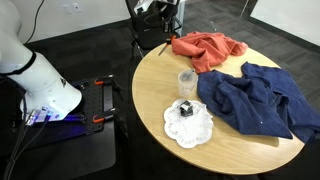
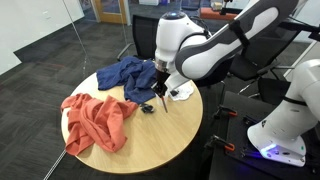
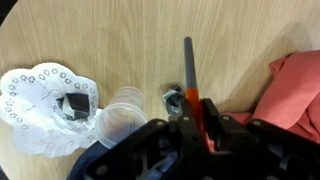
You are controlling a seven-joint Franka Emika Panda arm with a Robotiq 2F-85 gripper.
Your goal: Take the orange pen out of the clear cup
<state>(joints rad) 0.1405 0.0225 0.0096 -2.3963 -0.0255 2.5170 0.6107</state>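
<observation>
My gripper is going to set the orange pen down and let go of it on the bare wood (image 1: 163,63) (image 3: 227,52) between the orange cloth and the edge of the table.
In the wrist view my gripper (image 3: 198,108) is shut on the orange pen (image 3: 188,62). The pen's grey end points away from me over the bare wood, outside the clear cup (image 3: 120,116). The cup stands just beside the pen, empty as far as I can see. In an exterior view the cup (image 1: 186,80) stands near the table's middle, and my gripper shows at the top. In an exterior view my gripper (image 2: 160,96) hangs over the round table and hides the cup.
A white doily (image 3: 30,100) with a small black object (image 3: 75,103) lies beside the cup. A small dark item (image 3: 171,98) lies under the pen. An orange cloth (image 1: 205,50) and a blue cloth (image 1: 255,100) cover part of the round wooden table (image 1: 155,100).
</observation>
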